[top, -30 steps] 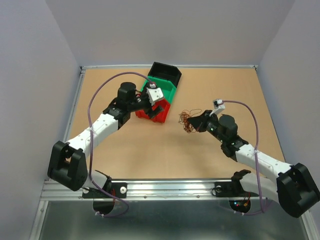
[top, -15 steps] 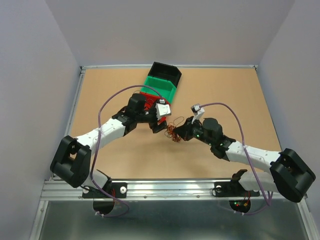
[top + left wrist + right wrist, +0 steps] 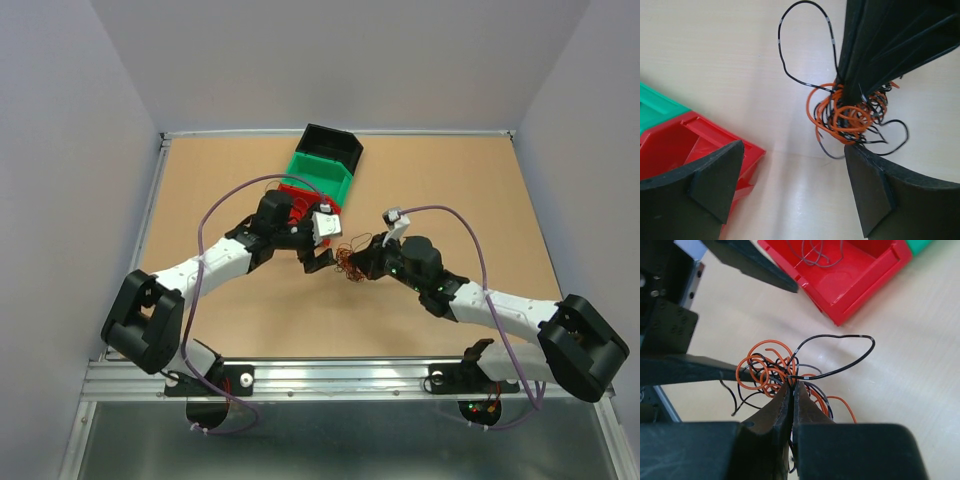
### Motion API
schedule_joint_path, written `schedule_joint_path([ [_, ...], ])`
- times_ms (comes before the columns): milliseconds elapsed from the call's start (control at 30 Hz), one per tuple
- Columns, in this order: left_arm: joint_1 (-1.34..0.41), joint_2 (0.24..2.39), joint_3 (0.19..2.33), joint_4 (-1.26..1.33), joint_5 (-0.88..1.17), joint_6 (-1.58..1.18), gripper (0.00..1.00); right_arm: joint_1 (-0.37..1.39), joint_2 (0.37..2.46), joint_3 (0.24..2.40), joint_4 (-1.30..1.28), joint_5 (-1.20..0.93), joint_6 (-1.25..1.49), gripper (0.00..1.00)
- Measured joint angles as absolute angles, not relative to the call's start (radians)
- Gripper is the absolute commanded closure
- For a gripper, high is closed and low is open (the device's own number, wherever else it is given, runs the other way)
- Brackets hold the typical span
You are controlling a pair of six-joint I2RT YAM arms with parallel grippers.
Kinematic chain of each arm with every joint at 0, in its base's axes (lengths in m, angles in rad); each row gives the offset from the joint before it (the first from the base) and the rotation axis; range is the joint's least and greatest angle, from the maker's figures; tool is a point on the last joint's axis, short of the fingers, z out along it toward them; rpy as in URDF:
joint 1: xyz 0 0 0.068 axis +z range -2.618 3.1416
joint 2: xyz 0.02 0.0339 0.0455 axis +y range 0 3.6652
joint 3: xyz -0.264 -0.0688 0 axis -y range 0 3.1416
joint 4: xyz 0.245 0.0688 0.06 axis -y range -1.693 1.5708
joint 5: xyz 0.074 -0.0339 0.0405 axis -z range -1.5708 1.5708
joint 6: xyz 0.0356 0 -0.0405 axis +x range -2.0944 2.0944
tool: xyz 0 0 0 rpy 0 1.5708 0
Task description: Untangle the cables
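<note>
The tangled cables are hanging outside the open fingers of my left gripper, so next I move that gripper over and pinch the orange cables (image 3: 855, 120) before I pull the cables apart.
The cables (image 3: 347, 262) are a small tangle of orange and black wire loops, held just above the table near its middle. My right gripper (image 3: 360, 266) is shut on them; in the right wrist view its fingertips (image 3: 792, 385) pinch strands of the cables (image 3: 767, 370), and one long black loop springs out to the right. My left gripper (image 3: 322, 256) faces them from the left, open. In the left wrist view the left gripper (image 3: 794, 150) has bare table between its pads, and the cables (image 3: 845, 114) hang just past the right fingertip (image 3: 860, 160).
A red bin (image 3: 291, 199) lies under the left wrist, with a green bin (image 3: 322, 175) and a black bin (image 3: 333, 146) behind it. The red bin (image 3: 850, 275) holds a thin dark wire. Its corner (image 3: 700, 145) sits by the left finger.
My right gripper carried the cables left toward the table's middle. The left arm swung away from the bins to meet them, its jaws staying open.
</note>
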State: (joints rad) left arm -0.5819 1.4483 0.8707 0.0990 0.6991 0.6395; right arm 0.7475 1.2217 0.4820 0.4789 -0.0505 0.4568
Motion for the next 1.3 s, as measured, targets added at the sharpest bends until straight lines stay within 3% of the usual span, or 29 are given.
schedule_joint_path([
  [300,-0.583,1.33,0.834,0.115,0.722,0.643,0.07,0.748,1.221,0.482,0.479,-0.032,0.456,0.99],
  [533,-0.583,1.362,0.833,0.123,0.735,0.638,0.16,0.75,1.221,0.482,0.48,-0.063,0.455,0.99],
  [600,-0.583,1.376,0.833,0.122,0.739,0.635,0.26,0.756,1.222,0.484,0.479,-0.067,0.45,0.99],
  [700,-0.585,1.395,0.834,0.121,0.745,0.638,0.89,0.769,1.232,0.501,0.479,-0.074,0.442,0.99],
  [733,-0.587,1.404,0.835,0.121,0.746,0.636,1.0,0.774,1.235,0.506,0.48,-0.074,0.44,0.99],
  [933,-0.595,1.423,0.838,0.134,0.701,0.624,1.0,0.783,1.237,0.511,0.475,0.006,0.461,0.99],
  [1167,-0.603,1.334,0.754,0.268,0.616,0.595,1.0,0.802,1.275,0.556,0.381,0.376,0.678,0.92],
  [1300,-0.605,1.27,0.719,0.336,0.59,0.577,1.0,0.79,1.29,0.606,0.34,0.424,0.826,0.96],
])
